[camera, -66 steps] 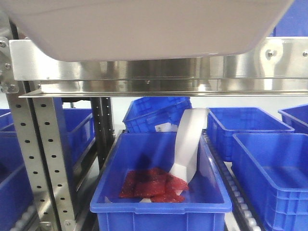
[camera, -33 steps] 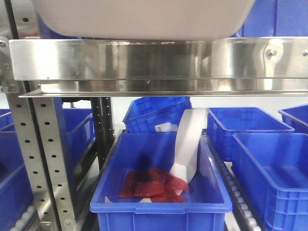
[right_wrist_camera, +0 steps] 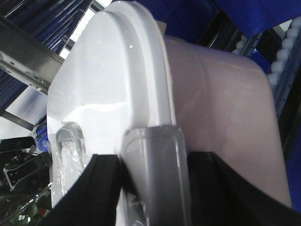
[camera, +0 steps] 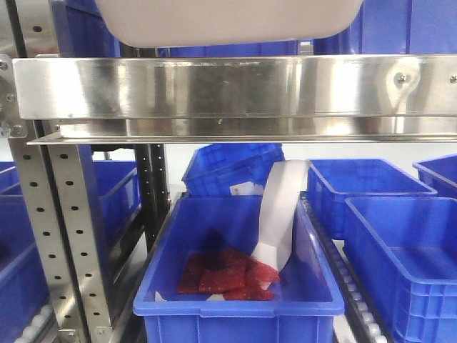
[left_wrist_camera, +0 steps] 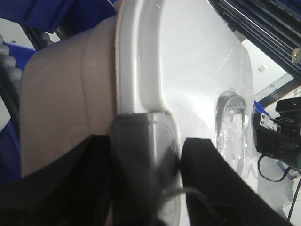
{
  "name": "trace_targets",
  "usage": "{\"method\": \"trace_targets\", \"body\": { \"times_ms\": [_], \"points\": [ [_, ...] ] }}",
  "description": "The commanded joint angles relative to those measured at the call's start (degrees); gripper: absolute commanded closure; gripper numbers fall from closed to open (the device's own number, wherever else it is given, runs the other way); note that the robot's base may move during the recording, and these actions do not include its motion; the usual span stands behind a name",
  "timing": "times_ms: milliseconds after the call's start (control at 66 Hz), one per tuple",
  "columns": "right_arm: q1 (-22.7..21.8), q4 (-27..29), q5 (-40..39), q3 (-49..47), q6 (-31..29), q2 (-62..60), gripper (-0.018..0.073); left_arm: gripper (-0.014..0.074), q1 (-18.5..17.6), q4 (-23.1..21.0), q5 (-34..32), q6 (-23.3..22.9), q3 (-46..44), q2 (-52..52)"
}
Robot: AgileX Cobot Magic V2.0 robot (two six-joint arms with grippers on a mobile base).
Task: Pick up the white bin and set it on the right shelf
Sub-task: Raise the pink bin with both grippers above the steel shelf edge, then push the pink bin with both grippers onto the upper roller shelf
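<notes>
I need to release the white bin from my left gripper just behind the shiny steel front beam (camera: 223, 55), above the crate of red packets. The bin is now just above that beam.
The white bin (camera: 228, 21) shows only its pale underside at the top of the front view, just above the right shelf's shiny steel front beam (camera: 228, 86), with blue showing between the two. In the left wrist view my left gripper (left_wrist_camera: 148, 150) is shut on the grey clasp (left_wrist_camera: 141, 141) at one end of the white bin (left_wrist_camera: 66, 94), beside its glossy lid (left_wrist_camera: 197, 61). In the right wrist view my right gripper (right_wrist_camera: 155, 162) is shut on the grey clasp (right_wrist_camera: 155, 155) at the other end of the white bin (right_wrist_camera: 221, 103).
Below the beam, a blue crate (camera: 235, 304) holds red packets (camera: 225, 275) and a white strip. More blue crates (camera: 407, 236) stand right, behind and left. A perforated steel upright (camera: 61, 236) rises at the left. Roller tracks (camera: 353, 293) run between crates.
The white bin has moved up and away from the camera. It looks smaller now and uncovers the whole front beam, which it overlapped a second ago.
</notes>
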Motion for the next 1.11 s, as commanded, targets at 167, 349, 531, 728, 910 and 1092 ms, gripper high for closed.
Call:
{"method": "trace_targets", "body": {
  "times_ms": [167, 349, 531, 728, 910, 1092],
  "points": [
    [0.7, 7.6, 2.3, -2.9, -0.8, 0.6, 0.0167, 0.0407, -1.1, -6.6, -1.3, 1.1, -5.1, 1.7],
    [0.7, 8.0, 0.5, -3.0, -3.4, 1.7, 0.0167, 0.0407, -1.1, -7.0, -3.0, 1.2, -5.3, 3.7],
    [0.7, 8.0, -0.9, -3.0, -3.7, 3.3, 0.0167, 0.0407, -1.1, -7.3, -6.3, 1.3, -5.3, 4.2],
    [0.7, 8.0, -1.3, -3.0, -4.7, 4.0, 0.0159, 0.0405, -1.1, -7.3, -8.0, 1.3, -5.3, 4.2],
    [0.6, 8.0, -5.2, -3.0, -5.6, 4.0, 0.0063, 0.0262, -1.1, -7.3, -9.6, 1.3, -5.3, 4.2],
    [0.6, 8.0, -12.9, -3.0, -8.1, 4.0, -0.0059, 0.0108, -1.1, -7.3, -13.4, 1.3, -5.3, 4.2]
  ]
}}
